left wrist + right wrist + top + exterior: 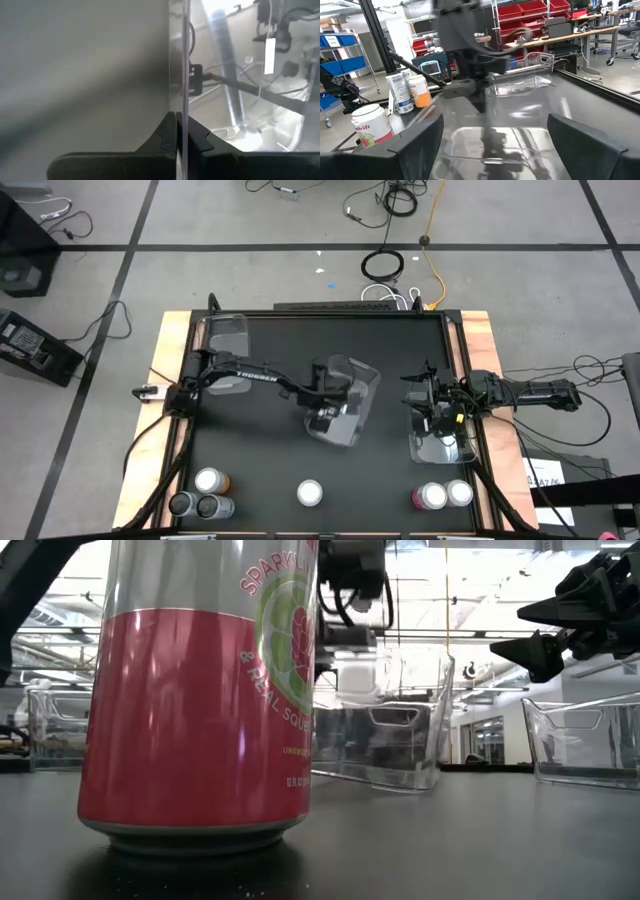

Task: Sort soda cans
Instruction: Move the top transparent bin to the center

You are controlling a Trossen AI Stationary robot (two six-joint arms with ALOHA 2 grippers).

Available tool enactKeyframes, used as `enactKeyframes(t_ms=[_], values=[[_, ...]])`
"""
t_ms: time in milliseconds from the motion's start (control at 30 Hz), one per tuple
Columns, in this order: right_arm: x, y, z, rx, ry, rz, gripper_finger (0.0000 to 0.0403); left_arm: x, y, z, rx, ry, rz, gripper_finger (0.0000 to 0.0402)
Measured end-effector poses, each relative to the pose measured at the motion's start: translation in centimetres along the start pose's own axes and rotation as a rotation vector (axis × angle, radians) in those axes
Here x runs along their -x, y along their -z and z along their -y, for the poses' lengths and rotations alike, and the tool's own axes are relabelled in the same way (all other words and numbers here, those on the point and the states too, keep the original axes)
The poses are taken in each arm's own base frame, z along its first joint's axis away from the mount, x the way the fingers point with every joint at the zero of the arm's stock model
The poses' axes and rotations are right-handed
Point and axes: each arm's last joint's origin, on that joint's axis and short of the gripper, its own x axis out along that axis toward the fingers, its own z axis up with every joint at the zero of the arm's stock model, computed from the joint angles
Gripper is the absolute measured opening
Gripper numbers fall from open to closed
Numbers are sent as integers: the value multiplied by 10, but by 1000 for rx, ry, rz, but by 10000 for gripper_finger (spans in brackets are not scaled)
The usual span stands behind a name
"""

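Observation:
Next, I set the middle clear bin, now at the table's centre, down with my left gripper on the black surface (348, 421) next to the bin under my right gripper.
Several soda cans stand upright along the table's near edge: an orange one (210, 480), two silver ones (196, 506), a red-pink one (310, 493), and a pair on the right (444, 495). The middle red-pink can (200, 690) fills the low view. My left gripper (325, 393) is at the table's centre, shut on a clear plastic bin (350, 402). My right gripper (425, 405) (495, 120) hovers open above a second clear bin (442, 438) near the right edge, touching nothing. My left gripper (182, 142) pinches one clear side wall (185, 100) of the middle bin between its two fingers, one finger inside the bin and one outside. The fingers come down onto the wall's upper rim from above (350, 590). Whether the bin's base is off the table cannot be told.
A third clear bin (225, 340) sits at the far left corner of the black table top. Raised wooden borders (170, 380) run along the left and right sides. Bare black surface lies between the bins and the row of cans.

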Motion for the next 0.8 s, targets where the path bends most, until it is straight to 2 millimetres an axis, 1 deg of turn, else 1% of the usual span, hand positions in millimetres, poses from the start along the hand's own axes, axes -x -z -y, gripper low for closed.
enactKeyframes(t_ms=[100, 167, 333, 433, 600, 800], values=[[0, 0, 0, 0, -1, 0, 350, 1, 18, 6, 53, -5, -1, 6], [0, 0, 0, 0, 0, 0, 350, 1, 26, 10, 97, 18, 5, 6], [0, 0, 0, 0, 0, 0, 350, 3, 37, 22, 265, 98, 35, 5], [0, 0, 0, 0, 0, 0, 350, 3, 41, 25, 357, 127, 68, 5], [0, 0, 0, 0, -1, 0, 350, 3, 45, 27, 391, 130, 66, 7], [0, 0, 0, 0, 0, 0, 350, 3, 53, 28, 374, 123, 54, 9]])
